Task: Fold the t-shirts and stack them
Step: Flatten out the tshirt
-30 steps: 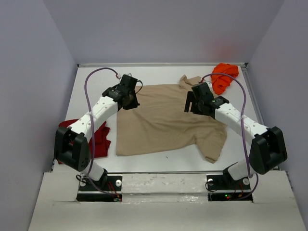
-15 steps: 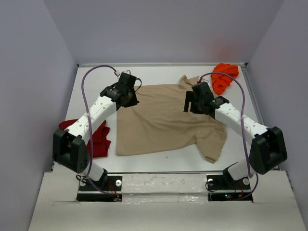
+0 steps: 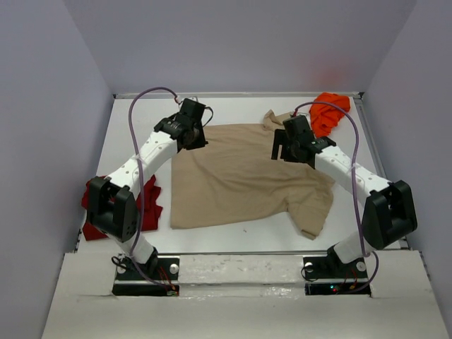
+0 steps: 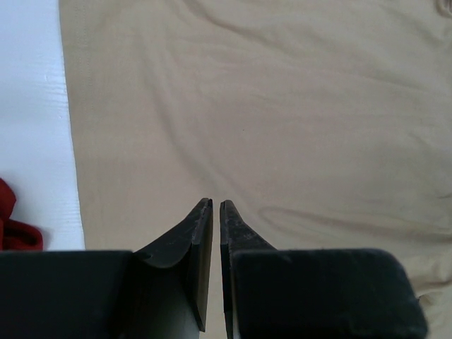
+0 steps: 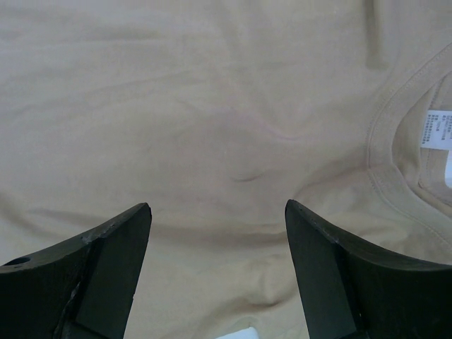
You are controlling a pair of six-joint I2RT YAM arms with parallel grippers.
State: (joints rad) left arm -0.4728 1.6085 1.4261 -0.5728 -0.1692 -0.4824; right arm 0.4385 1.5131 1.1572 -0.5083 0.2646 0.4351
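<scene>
I will next move my right gripper to the far sleeve's corner (image 3: 290,118) on the tan t-shirt, beside the orange t-shirt, and close it there.
The tan t-shirt (image 3: 240,176) lies spread flat mid-table, its collar and label (image 5: 432,133) at the far right end. My left gripper (image 3: 195,140) hovers over its far-left corner; in the left wrist view the gripper (image 4: 216,203) is shut to a thin slit with nothing in it, tan cloth (image 4: 282,106) below. Over the shirt near the collar, my right gripper (image 3: 282,150) hangs open; its fingers (image 5: 217,206) stand wide apart above the cloth (image 5: 212,106), gripping nothing. The dark red t-shirt (image 3: 150,203) lies crumpled at the left. The orange t-shirt (image 3: 329,113) is bunched at the far right corner.
White table (image 3: 134,127) with raised edges, purple-grey walls on three sides. A tan sleeve (image 3: 314,212) droops toward the near right. A sliver of the red shirt (image 4: 14,222) shows at the left wrist view's edge. Both arms' cables arc above the table.
My left arm has swung farther from the bases and slightly right along the shirt's far-left corner. The right gripper has shifted a little farther from the bases. The shirts have not moved.
</scene>
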